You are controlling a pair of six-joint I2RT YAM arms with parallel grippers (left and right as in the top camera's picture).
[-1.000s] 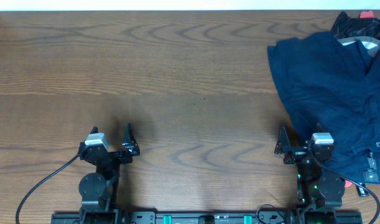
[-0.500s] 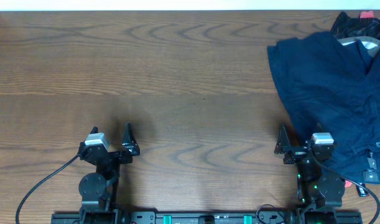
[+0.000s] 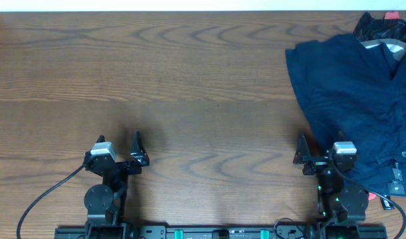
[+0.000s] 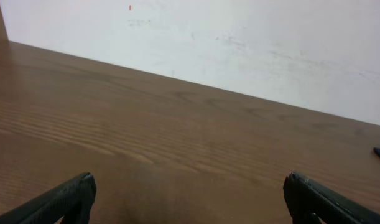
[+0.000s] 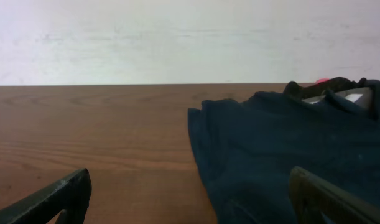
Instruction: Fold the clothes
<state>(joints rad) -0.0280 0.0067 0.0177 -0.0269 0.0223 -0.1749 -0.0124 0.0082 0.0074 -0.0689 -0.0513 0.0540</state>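
Observation:
Next, my right gripper goes to the navy-blue clothes' side edge (image 3: 311, 123) (image 5: 209, 194), about midway along the bare middle of the table, and closes there.
A rumpled pile of dark navy-blue clothes (image 3: 355, 99) lies on the wooden table (image 3: 189, 86) at the right, running off the right edge. It also shows in the right wrist view (image 5: 283, 143). My right gripper (image 3: 315, 151) is open and empty near the table's front edge, just at the pile's lower left; the cloth lies ahead between its fingers (image 5: 190, 196). My left gripper (image 3: 119, 147) is open and empty at the front left, far from the clothes, over bare wood (image 4: 190, 199).
A darker garment with a pink tag (image 3: 382, 25) lies at the far right corner, behind the navy pile. A white wall (image 4: 239, 43) stands beyond the table's far edge. Black cables run from both arm bases at the front edge.

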